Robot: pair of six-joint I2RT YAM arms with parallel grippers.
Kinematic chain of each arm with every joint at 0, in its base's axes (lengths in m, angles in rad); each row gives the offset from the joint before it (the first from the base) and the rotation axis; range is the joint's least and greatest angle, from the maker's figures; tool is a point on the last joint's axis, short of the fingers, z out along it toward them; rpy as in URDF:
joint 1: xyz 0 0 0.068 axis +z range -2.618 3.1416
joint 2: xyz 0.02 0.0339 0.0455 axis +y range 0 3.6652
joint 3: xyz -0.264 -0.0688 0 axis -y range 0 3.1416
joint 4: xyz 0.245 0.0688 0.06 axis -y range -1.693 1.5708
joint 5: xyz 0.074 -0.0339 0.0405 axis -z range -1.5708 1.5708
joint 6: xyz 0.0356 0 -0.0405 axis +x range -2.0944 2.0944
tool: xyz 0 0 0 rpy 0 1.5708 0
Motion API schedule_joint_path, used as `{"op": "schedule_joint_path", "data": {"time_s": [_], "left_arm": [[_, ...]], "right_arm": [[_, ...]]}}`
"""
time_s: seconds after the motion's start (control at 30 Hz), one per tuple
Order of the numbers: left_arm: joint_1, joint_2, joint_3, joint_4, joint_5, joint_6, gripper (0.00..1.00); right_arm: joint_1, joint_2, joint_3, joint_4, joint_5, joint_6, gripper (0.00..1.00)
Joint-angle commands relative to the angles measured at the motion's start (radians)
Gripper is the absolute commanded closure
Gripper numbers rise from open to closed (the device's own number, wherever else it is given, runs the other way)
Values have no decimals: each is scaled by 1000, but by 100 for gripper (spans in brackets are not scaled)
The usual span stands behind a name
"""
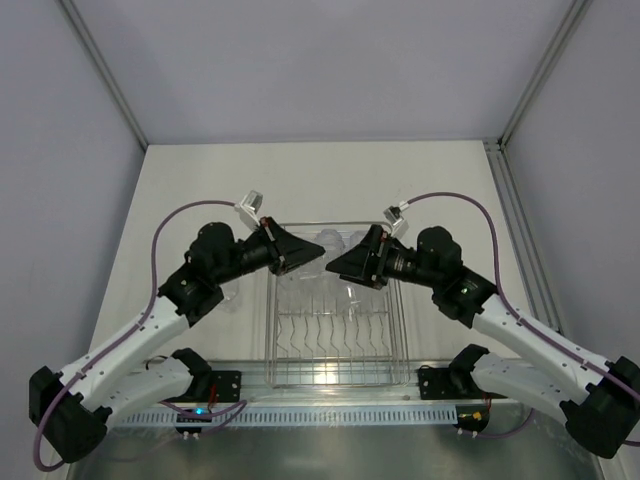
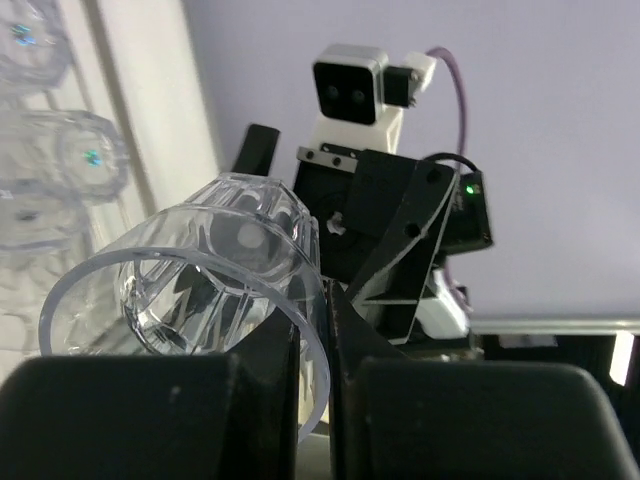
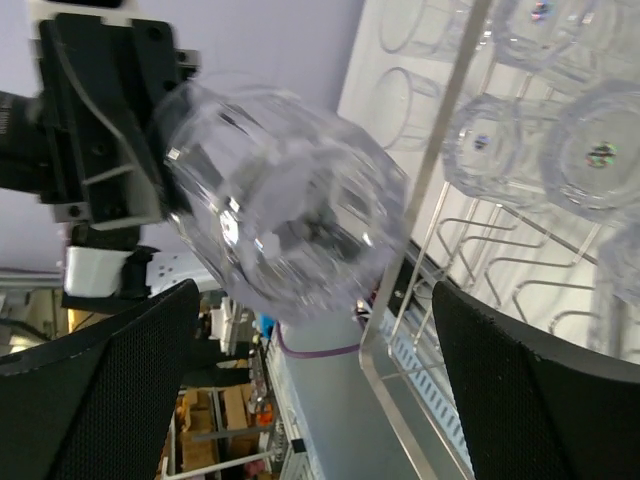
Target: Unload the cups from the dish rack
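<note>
My left gripper needs to set the clear cup down on the white table (image 1: 233, 238), beside the far corner of the rack. The cup still hangs over the dish rack.
A clear cup (image 2: 200, 270) hangs in the air over the dish rack (image 1: 335, 345), on its side. My left gripper (image 2: 315, 340) is shut on its rim, one finger inside the cup and one outside. In the right wrist view the same cup (image 3: 290, 210) fills the space ahead of my right gripper (image 3: 315, 300), whose fingers stand wide open and apart from it. From above, both grippers meet tip to tip over the rack's far half, left gripper (image 1: 318, 252) and right gripper (image 1: 332, 268). Several more cups (image 3: 590, 150) sit upside down in the rack.
The rack's rim (image 3: 430, 180) runs just below the held cup. Outside it, further clear cups (image 3: 420, 90) stand on the white table to the rack's left. More cups (image 2: 60, 160) show at the left edge of the left wrist view. Curved prongs (image 1: 330, 335) fill the rack's near half.
</note>
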State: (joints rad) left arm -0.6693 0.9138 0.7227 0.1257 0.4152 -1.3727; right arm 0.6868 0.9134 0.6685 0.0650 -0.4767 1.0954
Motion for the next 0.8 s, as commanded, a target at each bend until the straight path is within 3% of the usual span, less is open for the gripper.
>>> {"op": "schedule_joint_path", "data": {"time_s": [0.0,0.13,0.3,0.53,0.77], "left_arm": [[13,-35,185,-301,-176,209,100],[63,29,398,-733,-390,374,100],[138,260,662,-1009,-702,529,100],[177,626,875,-1092,-941,698,100],[261,925,1081,-1144,-977,782,100]], "right_arm": [[-3,-50,48,-138,58,-78,0],[-26,-111,48,-270,95,-121,0],[-26,-113,115,-507,138,-265,0],[-10,-53,281,-849,276,-463,0],[26,-18,318,-1018,389,-546,0]]}}
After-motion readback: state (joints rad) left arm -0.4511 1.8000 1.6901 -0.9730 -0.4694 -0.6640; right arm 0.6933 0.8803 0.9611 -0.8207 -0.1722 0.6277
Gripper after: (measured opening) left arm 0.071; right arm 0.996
